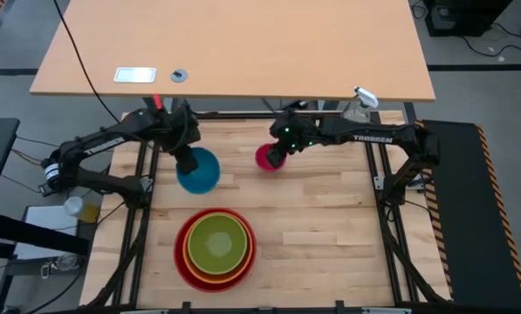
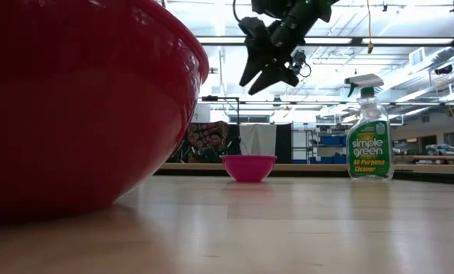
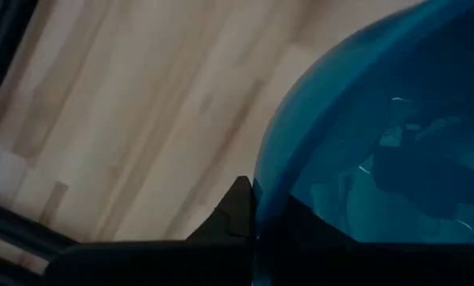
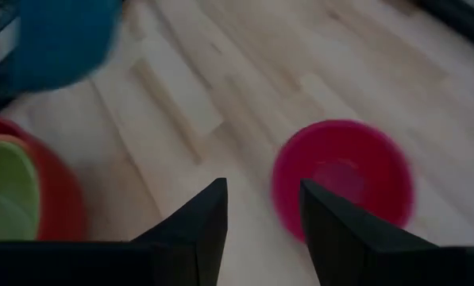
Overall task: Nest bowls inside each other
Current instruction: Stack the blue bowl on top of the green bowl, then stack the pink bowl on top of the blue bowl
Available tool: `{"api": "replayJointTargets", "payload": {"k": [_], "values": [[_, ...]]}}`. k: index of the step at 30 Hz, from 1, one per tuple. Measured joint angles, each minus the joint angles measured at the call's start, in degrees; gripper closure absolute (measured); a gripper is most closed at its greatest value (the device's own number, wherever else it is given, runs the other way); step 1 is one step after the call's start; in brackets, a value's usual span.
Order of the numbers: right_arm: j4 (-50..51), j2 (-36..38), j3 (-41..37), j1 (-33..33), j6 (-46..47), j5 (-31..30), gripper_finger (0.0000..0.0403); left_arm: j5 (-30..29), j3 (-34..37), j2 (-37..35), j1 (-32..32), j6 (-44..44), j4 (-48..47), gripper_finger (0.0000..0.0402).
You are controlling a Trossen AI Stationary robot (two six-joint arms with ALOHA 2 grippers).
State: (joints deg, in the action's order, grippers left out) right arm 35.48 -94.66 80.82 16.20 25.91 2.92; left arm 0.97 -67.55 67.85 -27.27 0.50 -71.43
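Observation:
I should let go of the blue bowl with my left gripper inside the lime green bowl (image 1: 219, 246), at the top of the stack.
My left gripper (image 1: 188, 161) is shut on the blue bowl (image 1: 201, 171) over the table's left middle. The same bowl shows blurred in the right wrist view (image 4: 58, 40). The pink bowl (image 1: 265, 159) rests on its base on the table (image 2: 249, 167). My right gripper (image 2: 268, 72) hangs open above it, slightly to its far right, touching nothing (image 4: 262, 230). Near the front edge, the lime green bowl (image 1: 216, 240) sits in the orange bowl (image 1: 190, 255), which sits in the red bowl (image 1: 180, 262). My left gripper holds the blue bowl by its rim (image 3: 258, 191), at the bowl's far left side. One finger (image 3: 237, 210) is outside the wall, and the other shows dark through the wall from inside. The fingers come steeply from above. The bowl hangs tilted below them, off the table.
A clear spray bottle (image 2: 369, 133) stands at the table's far right corner (image 1: 358, 105). The red bowl's wall (image 2: 74, 99) fills the low view's left. Bare wood lies between the stack and the pink bowl (image 1: 321, 218).

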Motion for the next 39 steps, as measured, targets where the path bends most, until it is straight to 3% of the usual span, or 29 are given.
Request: {"api": "replayJointTargets", "payload": {"k": [7,15,21,28,32,39], "values": [[0.77,0.64,0.0,4.65,-2.12,-0.35,0.024,1.37,-9.63,2.37,16.62,11.5,-2.28,0.0391],[1.6,0.62,0.0,10.7,-5.29,0.33,0.0241,0.19,-10.57,10.31,35.92,25.3,-2.47,0.0391],[0.1,0.62,0.0,14.3,-8.4,1.35,0.0241,0.15,-10.58,17.96,44.0,29.5,-1.55,0.0391],[-2.78,0.61,0.0,15.31,-7.92,5.23,0.0241,-2.56,-10.58,27.37,47.82,27.04,1.93,0.0385],[-2.88,0.59,0.0,14.42,-7.93,6.18,0.0241,-3.02,-10.58,30.34,48.0,27.4,4.57,0.0346],[-2.94,0.59,0.0,13.22,-8.12,7.46,0.0241,-2.21,-12.54,28.97,47.96,30.11,3.45,0.0208]]}}
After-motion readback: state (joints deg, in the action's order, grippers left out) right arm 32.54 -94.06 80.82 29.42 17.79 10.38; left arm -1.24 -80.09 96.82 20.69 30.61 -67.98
